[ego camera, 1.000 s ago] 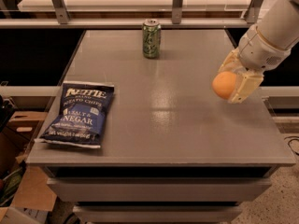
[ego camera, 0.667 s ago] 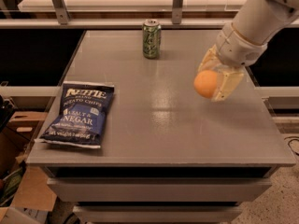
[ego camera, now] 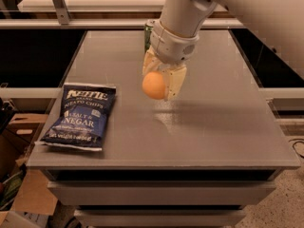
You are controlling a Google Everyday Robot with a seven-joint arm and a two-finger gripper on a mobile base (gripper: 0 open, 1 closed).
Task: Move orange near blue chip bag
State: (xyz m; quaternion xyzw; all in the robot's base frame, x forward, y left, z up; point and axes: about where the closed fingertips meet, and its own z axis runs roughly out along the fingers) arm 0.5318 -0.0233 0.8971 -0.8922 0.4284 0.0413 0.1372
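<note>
The gripper needs to release the orange on the grey table, snug against the blue chip bag's upper side edge (ego camera: 120,107).
The orange (ego camera: 153,85) is round and plain, held in my gripper (ego camera: 160,82) above the middle of the grey table (ego camera: 213,122). The gripper's pale fingers (ego camera: 175,81) are shut around the orange. The blue chip bag (ego camera: 80,115) lies flat at the table's front left, dark blue with white lettering. The orange hangs to the right of the bag, apart from it by less than half the bag's width. My arm comes down from the upper right.
A green soda can (ego camera: 148,34) stands at the back of the table, mostly hidden behind my arm. Cardboard boxes (ego camera: 21,194) sit on the floor at the left. A shelf rail (ego camera: 95,23) runs behind the table.
My gripper has carried the orange leftward from the table's right side to above its middle, closer to the chip bag. The bag has not moved.
</note>
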